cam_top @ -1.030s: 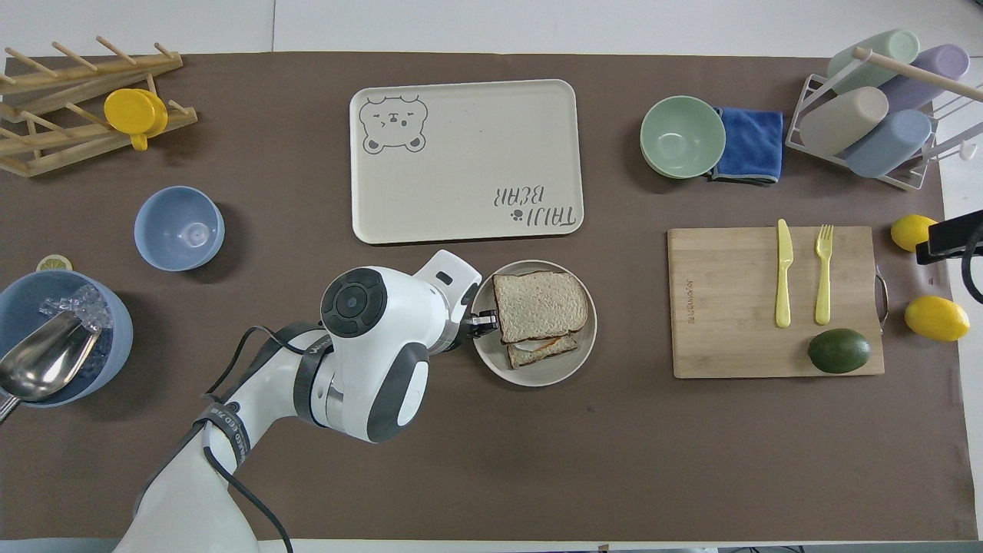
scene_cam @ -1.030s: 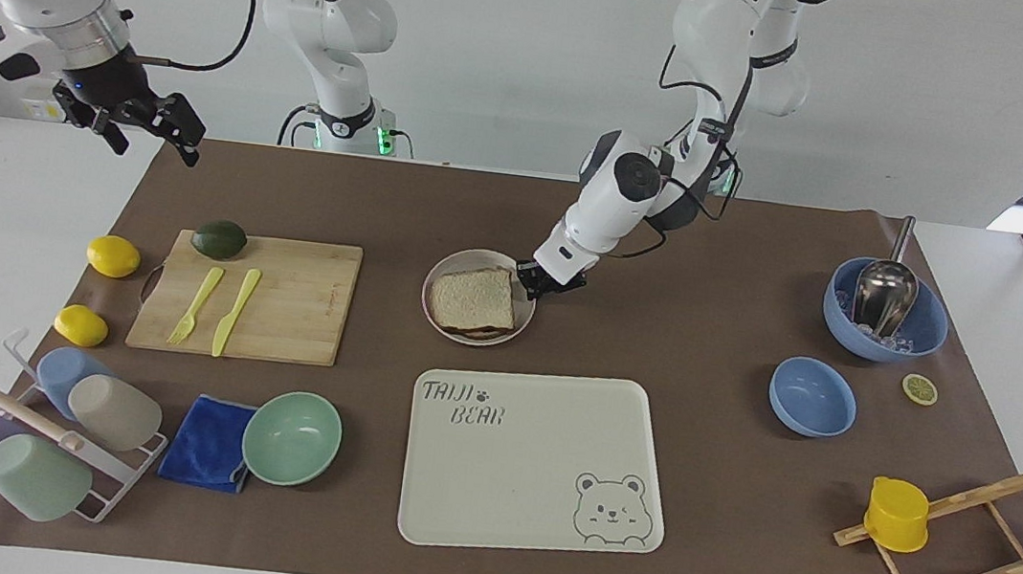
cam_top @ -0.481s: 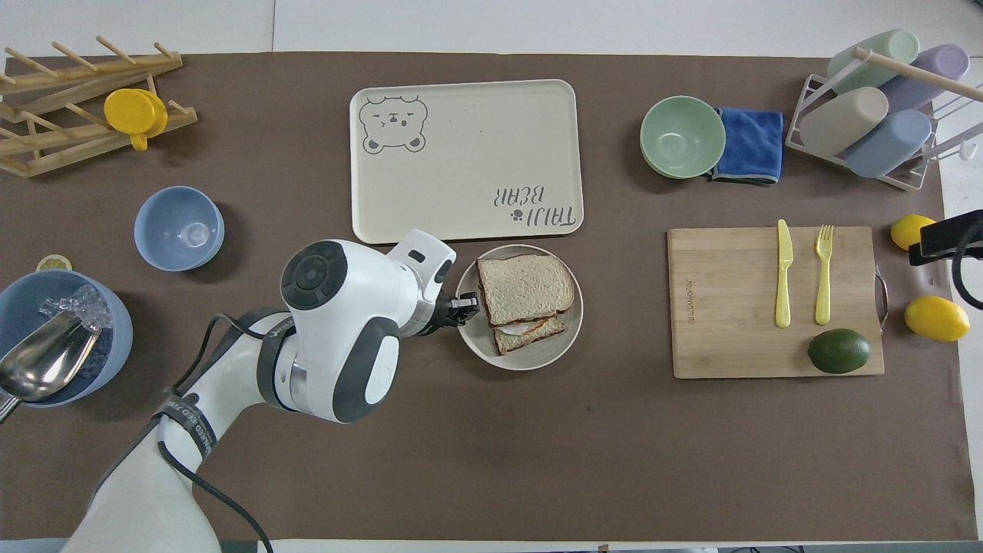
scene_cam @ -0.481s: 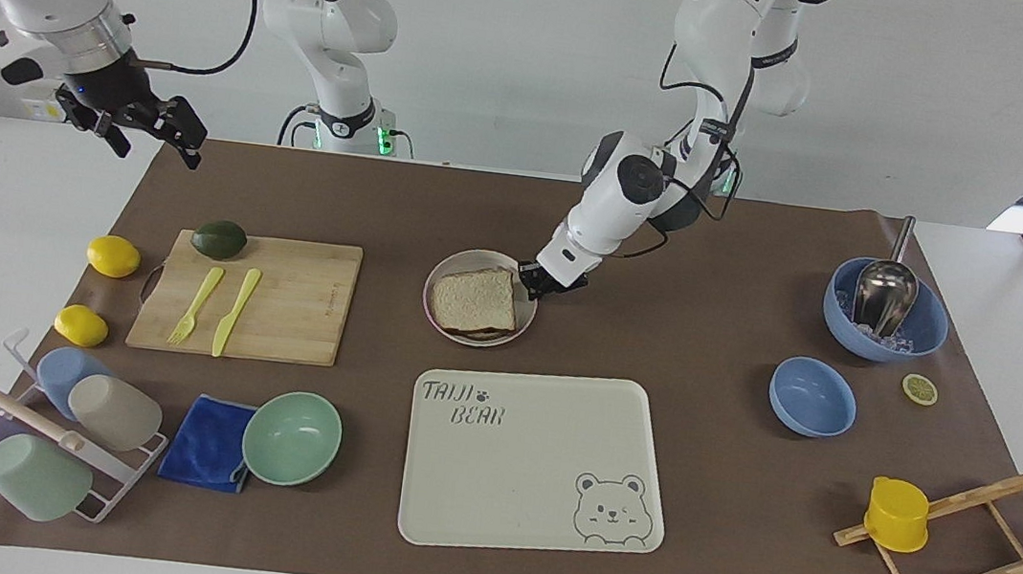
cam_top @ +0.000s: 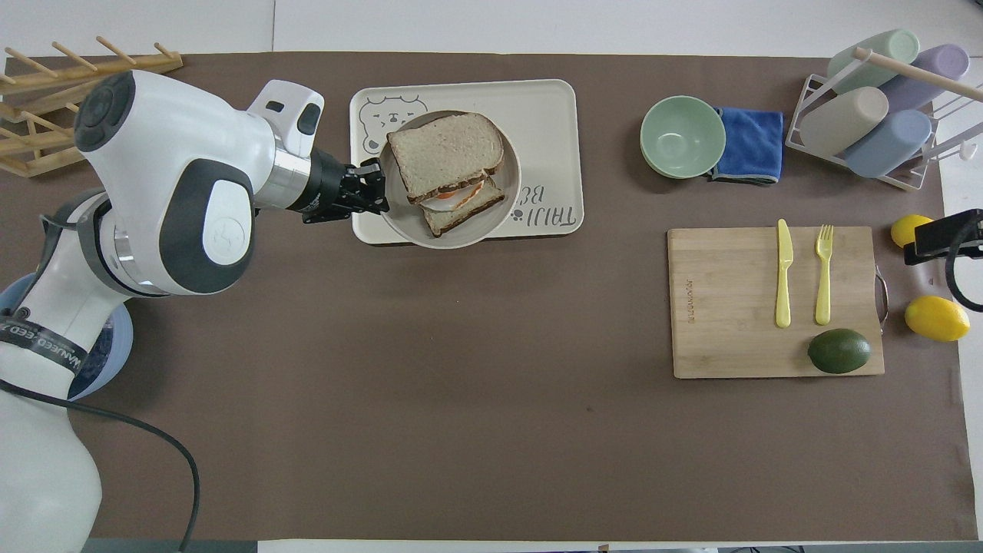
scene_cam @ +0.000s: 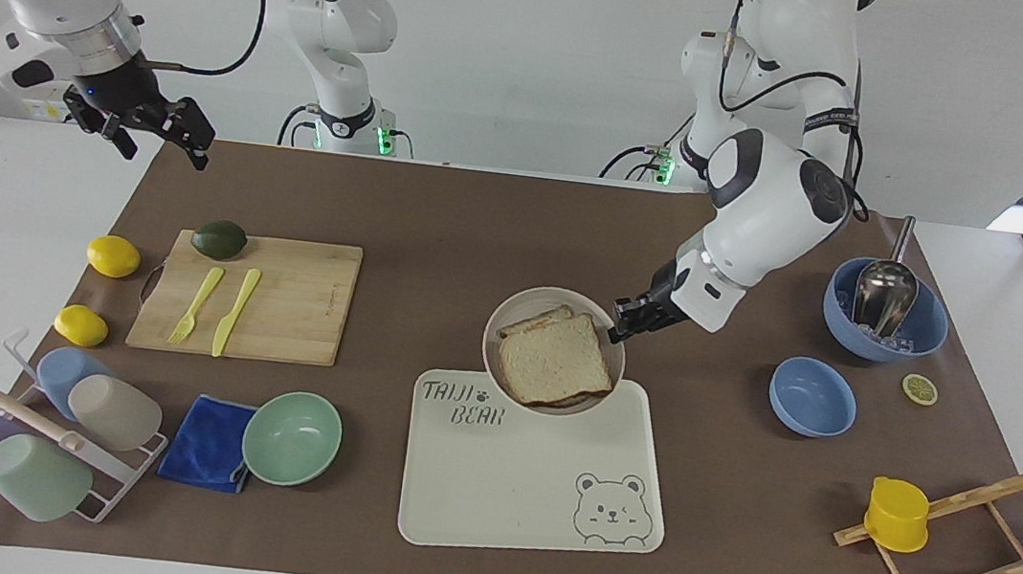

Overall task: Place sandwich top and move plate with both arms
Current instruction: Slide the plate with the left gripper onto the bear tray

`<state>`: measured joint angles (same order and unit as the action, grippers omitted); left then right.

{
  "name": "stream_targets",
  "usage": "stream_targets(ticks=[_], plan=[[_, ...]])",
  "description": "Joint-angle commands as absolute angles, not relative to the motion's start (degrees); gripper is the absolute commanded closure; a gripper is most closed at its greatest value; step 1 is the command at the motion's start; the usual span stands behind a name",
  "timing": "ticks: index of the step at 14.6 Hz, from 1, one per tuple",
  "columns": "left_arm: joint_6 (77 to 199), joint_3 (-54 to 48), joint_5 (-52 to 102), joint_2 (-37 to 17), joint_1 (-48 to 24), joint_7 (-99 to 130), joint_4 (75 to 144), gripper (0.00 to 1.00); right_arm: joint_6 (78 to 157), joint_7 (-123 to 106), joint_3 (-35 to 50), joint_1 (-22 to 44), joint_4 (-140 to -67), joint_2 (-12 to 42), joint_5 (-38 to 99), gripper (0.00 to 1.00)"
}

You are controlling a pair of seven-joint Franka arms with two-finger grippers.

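The round beige plate, with the sandwich on it, will be released by my left gripper on the middle of the cream bear tray (cam_top: 460, 157).
The sandwich top (scene_cam: 553, 369) (cam_top: 445, 153) lies on a lower slice with egg that peeks out from under it. Both sit on the round beige plate (scene_cam: 500, 344) (cam_top: 476, 230). My left gripper (scene_cam: 623, 324) (cam_top: 372, 196) is shut on the plate's rim. It holds the plate in the air over the edge of the cream bear tray (scene_cam: 527, 491) (cam_top: 545, 115) that is nearer the robots. My right gripper (scene_cam: 159, 149) is open and empty. It hangs in the air over the table's corner at the right arm's end and waits.
A cutting board (scene_cam: 288, 300) holds an avocado, a fork and a knife, with two lemons (scene_cam: 112, 256) beside it. A mint bowl (scene_cam: 292, 437), a blue cloth and a cup rack stand farther out. Two blue bowls (scene_cam: 812, 396) and a wooden rack (scene_cam: 964, 541) are at the left arm's end.
My left gripper has lifted the plate with the sandwich off the mat and carried it away from the robots to over the tray. The right gripper has barely moved.
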<state>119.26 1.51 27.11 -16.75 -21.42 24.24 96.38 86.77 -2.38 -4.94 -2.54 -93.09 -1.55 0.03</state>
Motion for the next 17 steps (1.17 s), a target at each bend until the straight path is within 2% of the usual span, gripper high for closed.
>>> stream_targets(ticks=[1, 5, 10, 14, 15, 16, 17], plan=[[117.07, 1.23, 28.04, -25.37, -20.65, 24.17, 87.38, 1.00, 87.63, -2.72, -4.75, -2.73, -93.87, -1.93, 0.62, 0.00], [122.40, 1.58, 27.78, -33.73, -20.39, 24.26, 82.09, 1.00, 87.63, -2.72, -4.66, -2.72, -93.87, -1.93, 0.62, 0.00], [132.52, 2.11, 24.26, -34.28, -22.67, 24.61, 87.17, 1.00, 87.63, -2.72, -4.66, -2.72, -93.87, -1.93, 0.53, 0.00], [133.15, 2.02, 24.08, -33.49, -23.29, 24.52, 89.38, 1.00, 87.71, -2.72, -4.66, -2.72, -93.87, -1.93, 0.53, 0.00], [133.15, 2.11, 24.08, -33.40, -23.47, 24.43, 89.82, 0.97, 87.63, -2.72, -4.66, -2.72, -93.87, -1.93, 0.44, 0.00], [133.15, 2.11, 24.00, -33.14, -23.47, 24.09, 90.17, 0.72, 87.63, -2.72, -4.66, -2.72, -93.87, -1.93, 0.44, 0.00], [133.07, 2.11, 23.99, -33.05, -23.47, 24.08, 90.26, 0.41, 87.63, -2.72, -4.66, -2.72, -93.87, -1.93, 0.44, 0.00]])
